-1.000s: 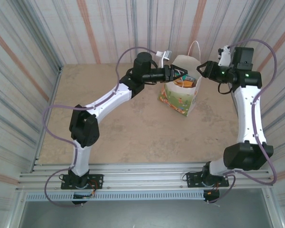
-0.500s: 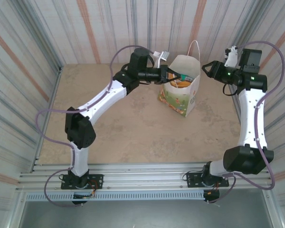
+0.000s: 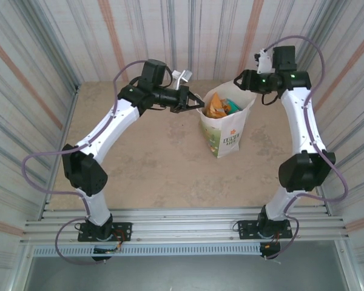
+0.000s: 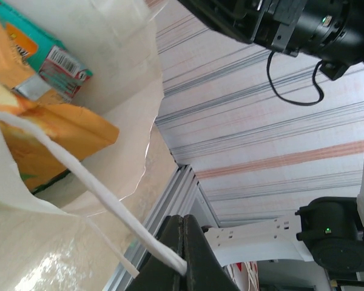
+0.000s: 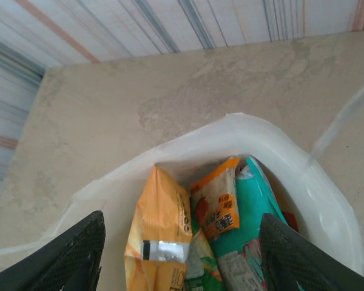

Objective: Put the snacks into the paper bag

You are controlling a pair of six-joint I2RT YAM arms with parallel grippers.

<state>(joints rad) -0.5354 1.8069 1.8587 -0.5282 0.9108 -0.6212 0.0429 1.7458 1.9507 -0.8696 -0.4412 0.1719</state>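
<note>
Next, my left gripper should pull the white paper bag by its handle to the middle of the table [image 3: 190, 170] and only then let go. It's too early to let go now, as the bag is still right of the middle.
The white paper bag [image 3: 228, 137] stands upright to the right of the table's middle with its mouth open. Inside it, several snacks show: a yellow packet [image 5: 159, 227], an orange packet [image 5: 216, 204], a green packet [image 5: 259, 209] and a sliver of orange-red packet [image 5: 291, 222]. In the top view the orange packet [image 3: 216, 107] and green packet [image 3: 232, 108] sit below the rim. My left gripper [image 3: 196, 103] is at the bag's left rim, shut on a thin white loop handle [image 4: 97, 188]. My right gripper [image 5: 182, 267] hovers open over the bag's mouth with nothing between its fingers.
Striped sheet walls [image 3: 139, 36] close in the beige table [image 3: 151, 157] on three sides. An aluminium rail [image 3: 182, 221] runs along the near edge by the arm bases. The bag's other handle [image 5: 346, 115] stands up from the right rim.
My left arm has swung left and back, drawing the handle with it. The bag has turned while staying upright. My right gripper has moved left over the bag's mouth.
</note>
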